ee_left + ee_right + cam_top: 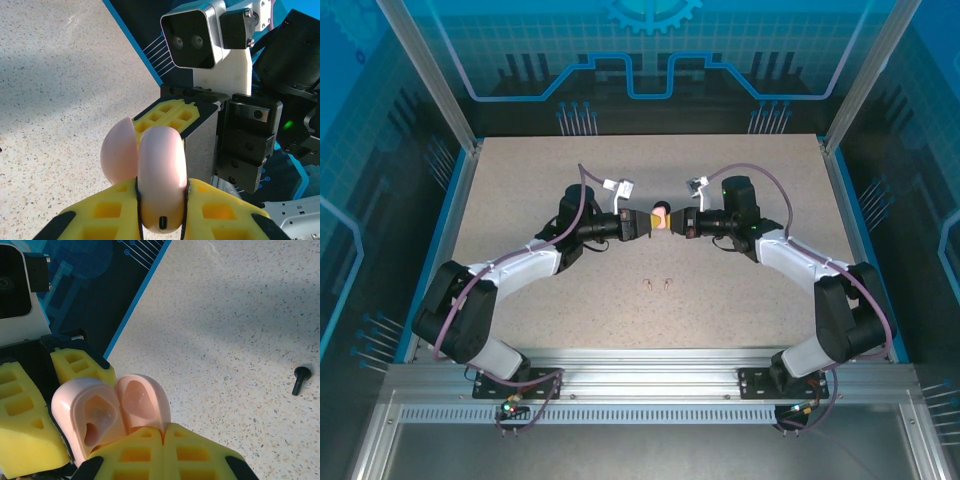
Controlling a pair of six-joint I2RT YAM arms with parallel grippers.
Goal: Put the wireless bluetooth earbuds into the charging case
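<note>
The case's sockets face my right gripper, so the case's lid should stay there while my left gripper takes hold again of the case's base (pixel 162 165) from its side, leaving the sockets facing up.
Above the table's middle, the pale pink charging case (pixel 660 217) hangs open between both grippers. In the left wrist view, my left gripper (pixel 162 200) is shut on the case's base (pixel 161 170), with the lid (pixel 118 159) swung out to the left. In the right wrist view, my right gripper (pixel 164 432) is shut on the edge of the lid (pixel 142 397). Beside the lid, the base (pixel 92 415) shows hollow sockets. Two pale earbuds (pixel 649 283) (pixel 667 282) lie on the table nearer the arm bases. A black, round-headed peg (pixel 300 378) lies on the table just behind the case, near the middle.
The speckled table (pixel 520 180) is bounded by blue side walls (pixel 440 220) and a metal rail (pixel 640 360) at the near edge. The right arm's wrist camera (pixel 192 40) sits close behind the case.
</note>
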